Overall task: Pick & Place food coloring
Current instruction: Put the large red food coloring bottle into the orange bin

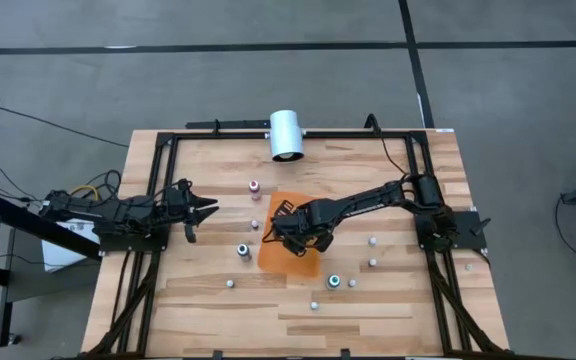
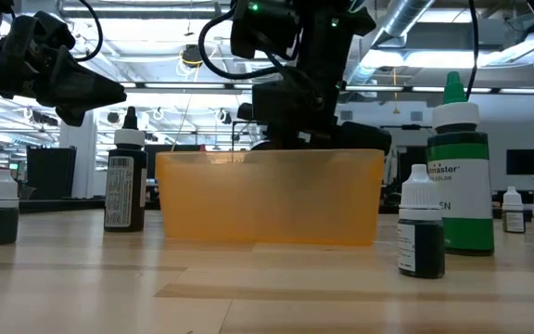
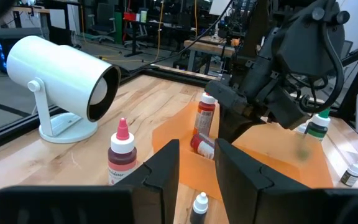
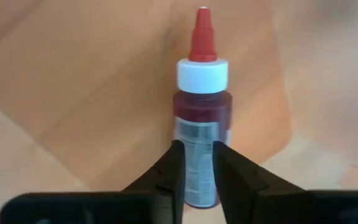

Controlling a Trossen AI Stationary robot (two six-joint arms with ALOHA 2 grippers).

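Note:
My right gripper will open wider, as its narrow gap sits over the red bottle's bottom end, and then take the bottle just below its white collar point(image 4: 202, 111).
An orange bin point(image 1: 303, 262) point(image 2: 267, 199) stands mid-table. My right gripper point(image 1: 286, 238) point(image 4: 199, 165) points steeply down into it, part open. Under its fingertips a red food coloring bottle point(image 4: 201, 124) with a white collar and a red tip lies on its side on the bin's floor, tip pointing away from the fingers. In the left wrist view two red bottles point(image 3: 207, 115) point(image 3: 201, 144) show in the bin beside that gripper. My left gripper point(image 1: 208, 210) point(image 3: 197, 168) waits level at the table's left, part open, with nothing between its fingers. My right gripper's part-open fingers point(image 4: 176, 168) stand from above over the red bottle's bottom end point(image 4: 199, 180), which is wider than the gap between them. I cannot tell whether they touch it. The bottle lies flat in the bin.
Loose bottles stand around the bin: pink point(image 1: 255, 187), teal-topped point(image 1: 242, 250) point(image 1: 334, 281), small white ones point(image 1: 373, 240) point(image 1: 314, 305). A white cylinder lamp point(image 1: 286, 135) stands at the far edge. A tall green bottle point(image 2: 457, 167) and a black one point(image 2: 126, 176) flank the bin.

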